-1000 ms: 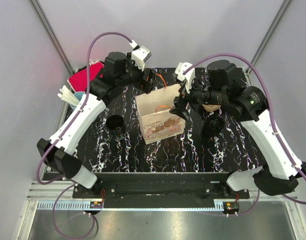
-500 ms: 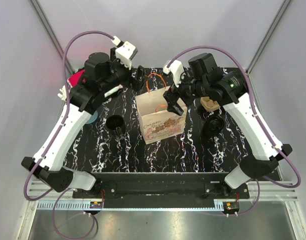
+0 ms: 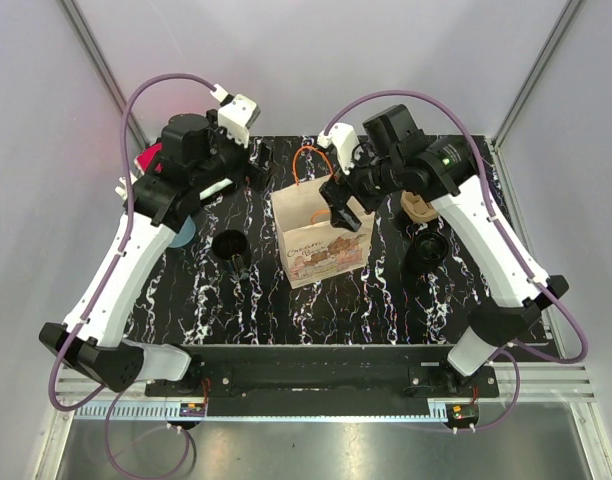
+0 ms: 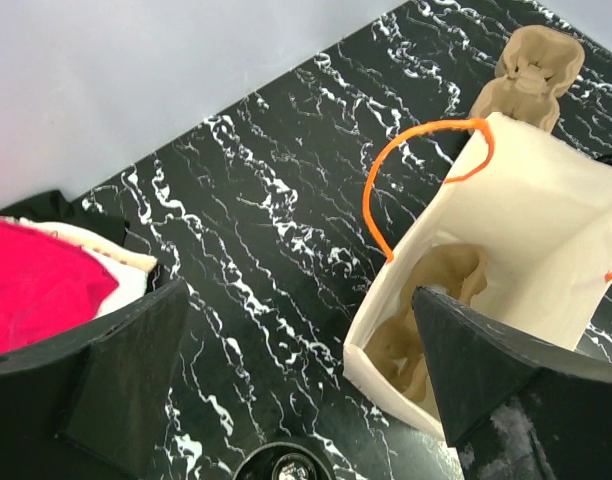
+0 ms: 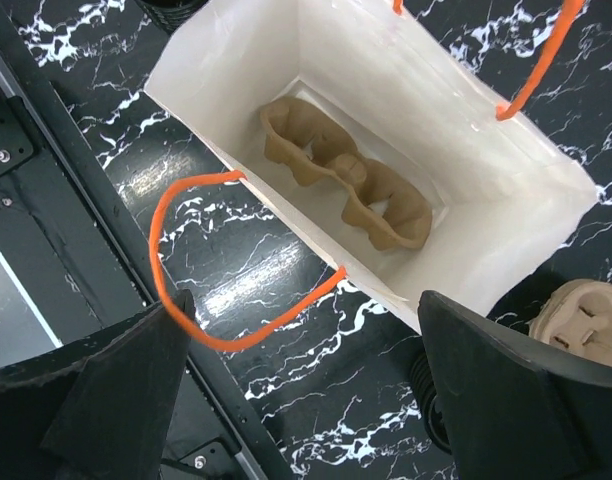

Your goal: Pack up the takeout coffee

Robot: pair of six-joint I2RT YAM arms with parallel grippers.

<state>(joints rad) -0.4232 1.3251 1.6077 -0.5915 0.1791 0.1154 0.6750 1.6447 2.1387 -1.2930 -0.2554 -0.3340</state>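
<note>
The robot's left gripper should next move to the white paper bag's far rim point(image 3: 287, 188) point(image 4: 374, 292), beside the end of the orange handle nearest the pink-red item, and close there.
A white paper bag point(image 3: 321, 238) with orange handles point(image 4: 416, 150) stands open at the middle of the black marble table point(image 3: 286, 300). A brown cardboard cup carrier point(image 5: 346, 175) lies on its bottom. A second carrier point(image 3: 418, 207) rests on the table to the bag's right. One black coffee cup point(image 3: 229, 247) stands left of the bag, another point(image 3: 426, 250) on the right. My left gripper point(image 3: 262, 165) hovers open behind and left of the bag, holding nothing. My right gripper point(image 3: 341, 208) hangs open and empty above the bag's right rim.
A pink-red item point(image 3: 151, 160) and white sticks point(image 3: 131, 190) sit at the table's far left edge, beside a light blue thing point(image 3: 183, 230) half hidden by the left arm. The second carrier point(image 5: 581, 325) and right cup point(image 5: 431, 395) stand close to the bag.
The left arm has drawn up and back from the bag's top. The left gripper moved left, away from the handle; the right gripper sank above the bag's right rim.
</note>
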